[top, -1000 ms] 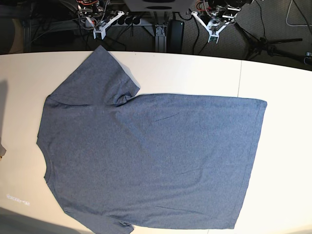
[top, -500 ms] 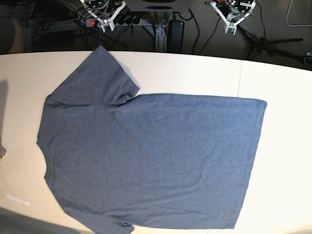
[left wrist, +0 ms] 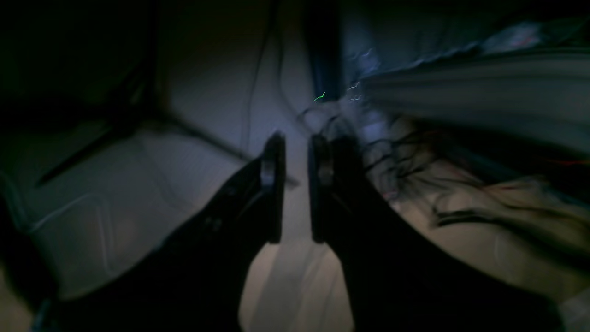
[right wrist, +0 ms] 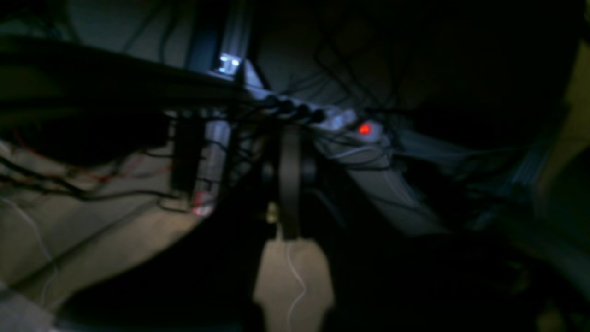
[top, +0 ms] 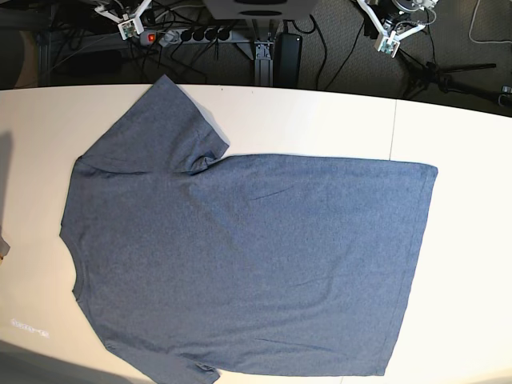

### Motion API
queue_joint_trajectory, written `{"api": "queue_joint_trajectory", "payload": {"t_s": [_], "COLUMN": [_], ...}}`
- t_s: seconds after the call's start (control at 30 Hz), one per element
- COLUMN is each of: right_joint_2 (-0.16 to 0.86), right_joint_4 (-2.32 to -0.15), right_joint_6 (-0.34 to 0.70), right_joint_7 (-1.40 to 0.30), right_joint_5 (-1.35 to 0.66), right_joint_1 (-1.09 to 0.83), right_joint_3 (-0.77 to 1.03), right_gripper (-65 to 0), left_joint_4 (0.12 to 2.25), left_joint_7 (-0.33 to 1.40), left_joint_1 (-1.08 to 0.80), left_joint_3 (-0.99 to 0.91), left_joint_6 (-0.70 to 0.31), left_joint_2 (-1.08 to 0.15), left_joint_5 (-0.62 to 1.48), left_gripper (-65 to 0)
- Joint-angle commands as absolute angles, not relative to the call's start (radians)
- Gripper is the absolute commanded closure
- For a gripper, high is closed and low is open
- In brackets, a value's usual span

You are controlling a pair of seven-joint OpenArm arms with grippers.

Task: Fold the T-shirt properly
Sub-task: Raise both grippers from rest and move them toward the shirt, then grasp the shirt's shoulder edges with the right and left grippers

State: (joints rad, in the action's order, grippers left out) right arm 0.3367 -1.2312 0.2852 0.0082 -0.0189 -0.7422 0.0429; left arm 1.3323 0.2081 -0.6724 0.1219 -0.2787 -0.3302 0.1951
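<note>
The robot's right gripper should close on the near sleeve's collar-side edge (top: 127, 118), between the end of the sleeve and the shoulder of the T-shirt.
The T-shirt (top: 248, 264), heathered blue-grey with its plain side up, lies spread flat on the white table (top: 464, 240). Its collar is at the left, its hem at the right, and one sleeve (top: 164, 128) points to the far edge. Both grippers hang beyond the table's far edge, well apart from the shirt. My left gripper (top: 390, 42) is at the top right. In the left wrist view the left gripper (left wrist: 295, 157) shows a narrow gap with nothing in it. My right gripper (top: 126, 26) is at the top left. The right gripper (right wrist: 290, 184) has its fingers pressed together, empty.
Behind the table are a power strip (top: 180, 35) with a red light, tangled cables, a black box (top: 288, 53) and tripod legs (top: 452, 68). A seam (top: 394, 128) runs across the table top at the right.
Both grippers have moved outward and away toward the top corners of the base view. The left gripper's fingers have parted a little. The T-shirt has not moved.
</note>
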Motion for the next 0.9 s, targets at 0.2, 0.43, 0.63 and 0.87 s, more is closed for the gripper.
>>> {"api": "queue_joint_trajectory", "payload": {"t_s": [0.2,0.43,0.63,0.87], "right_joint_2": [0.459,0.553,0.669,0.834], "right_joint_4": [-1.562,-1.814,-1.915,-1.921], "right_joint_6": [0.329,0.329,0.330,0.382], "right_joint_7": [0.026,0.025,0.014,-0.020], "right_joint_5": [-0.027,-0.026,0.074,0.151], "right_joint_1": [-0.946,-1.024,-0.985,-0.848], "right_joint_3": [0.049,0.113,0.153,0.152], "right_gripper": [0.0,0.0,0.0,-22.3], "left_joint_4": [1.631,1.919,2.009,2.016], "left_joint_7": [0.218,0.261,0.244,0.244], "left_joint_1": [-0.803,-0.878,-0.871,-0.859], "left_joint_3": [0.036,-0.005,-0.005,-0.005], "left_joint_6": [-0.334,-0.333,-0.333,-0.326], "left_joint_2": [-0.398,-0.512,-0.603,-0.618], "left_joint_5": [0.205,0.123,0.111,0.100], "left_gripper": [-12.4,-12.4,-12.4,-12.4]}}
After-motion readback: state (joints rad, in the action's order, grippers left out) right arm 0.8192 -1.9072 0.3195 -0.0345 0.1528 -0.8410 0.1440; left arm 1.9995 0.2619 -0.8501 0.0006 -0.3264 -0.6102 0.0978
